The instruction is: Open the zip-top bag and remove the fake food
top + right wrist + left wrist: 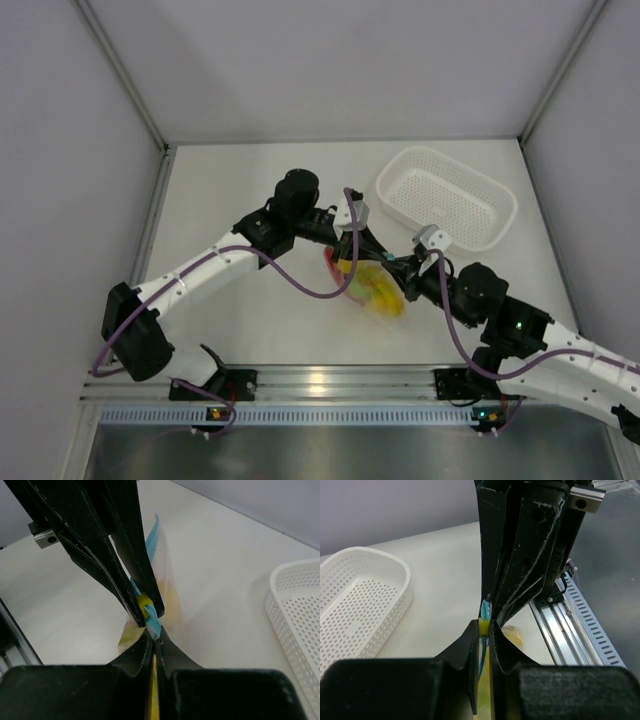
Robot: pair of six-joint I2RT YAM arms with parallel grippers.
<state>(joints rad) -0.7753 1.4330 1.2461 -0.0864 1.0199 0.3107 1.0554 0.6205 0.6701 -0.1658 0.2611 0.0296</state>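
I have only the tip of the bag's blue zip in my right gripper, so next I open it and grip the zip nearer the yellow slider tab (144,603) before sliding.
The zip-top bag (372,285) hangs just above the table between the two arms, with yellow fake food (385,298) and a red piece (330,265) inside it. My left gripper (352,250) comes from the upper left. In the left wrist view the left gripper (484,625) is shut on the bag's yellow slider tab (484,625) and the light blue zip strip (485,609). My right gripper (156,636) is shut on the blue zip strip (152,625) right below the left fingers (125,565). The two grippers stand tip to tip.
A white perforated basket (445,195) stands at the back right with nothing in it, and shows in the left wrist view (360,595) and the right wrist view (300,615). An aluminium rail (320,385) runs along the near edge. Grey walls close in the table.
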